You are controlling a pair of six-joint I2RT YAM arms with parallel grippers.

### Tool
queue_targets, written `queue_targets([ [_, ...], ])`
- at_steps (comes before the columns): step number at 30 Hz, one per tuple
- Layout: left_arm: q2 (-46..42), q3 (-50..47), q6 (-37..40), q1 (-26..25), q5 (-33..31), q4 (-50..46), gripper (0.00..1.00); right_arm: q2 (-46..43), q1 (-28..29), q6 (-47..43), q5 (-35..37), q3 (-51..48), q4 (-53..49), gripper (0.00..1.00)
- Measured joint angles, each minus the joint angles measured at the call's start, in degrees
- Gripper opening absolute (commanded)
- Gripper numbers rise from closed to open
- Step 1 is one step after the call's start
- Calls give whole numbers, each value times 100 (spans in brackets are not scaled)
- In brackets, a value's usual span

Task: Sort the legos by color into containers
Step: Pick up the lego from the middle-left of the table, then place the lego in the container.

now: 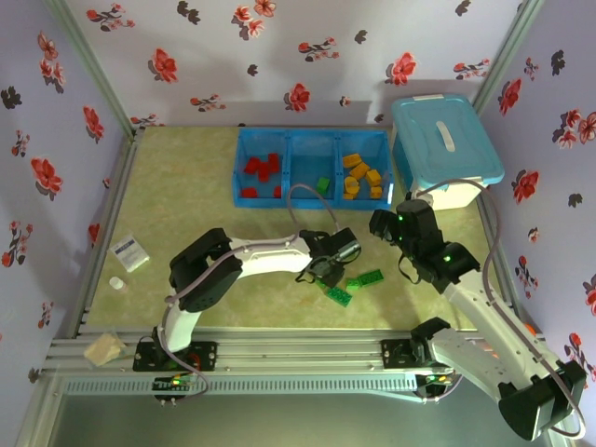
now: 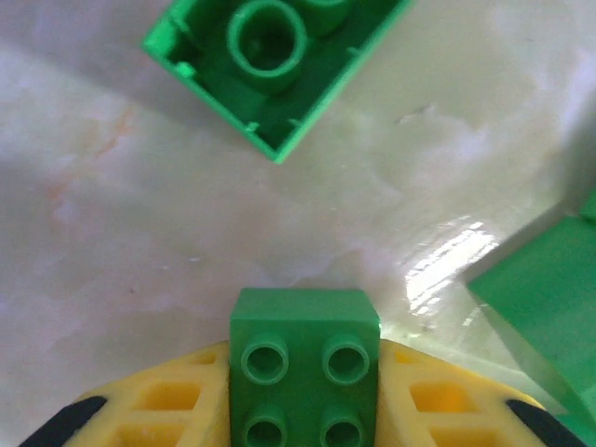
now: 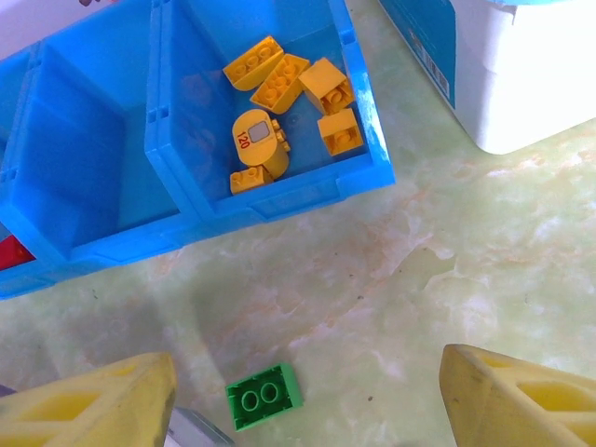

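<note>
My left gripper is holding the lego low over the table. It will let go of it in the middle compartment [image 1: 307, 171], between that compartment's green lego and the red legos.
The containers are three joined compartments of a low blue tray [image 1: 289, 197]. Red legos [image 1: 262, 169] lie in the left one, one green lego [image 1: 322, 184] in the middle, and orange-yellow legos [image 3: 279, 88] in the right. My left gripper [image 2: 304, 349] is low over the table, shut on a green eight-stud lego [image 2: 304, 321]. An upturned green lego [image 2: 270, 65] lies just ahead of it and another green piece [image 2: 549, 317] to its right. My right gripper [image 3: 307, 368] hangs open above the table, with an upturned green lego [image 3: 264, 396] below it.
A taller light-blue lidded tub [image 1: 445, 140] stands right of the tray. Three green legos [image 1: 365, 278] [image 1: 337, 295] lie near the table's front middle. A white card [image 1: 131, 251] and a small white item [image 1: 115, 282] sit by the left wall.
</note>
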Motion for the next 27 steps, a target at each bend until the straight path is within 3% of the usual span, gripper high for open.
queue_targets([
  [15, -1880, -636, -15, 1683, -103, 310, 26, -48, 0, 214, -195, -328, 59, 74],
  [20, -1915, -378, 66, 2166, -101, 315, 26, -57, 0, 402, -570, -739, 428, 75],
  [27, -1471, 793, 334, 2590, -103, 278, 26, -138, 0, 498, -811, -944, 426, 75],
])
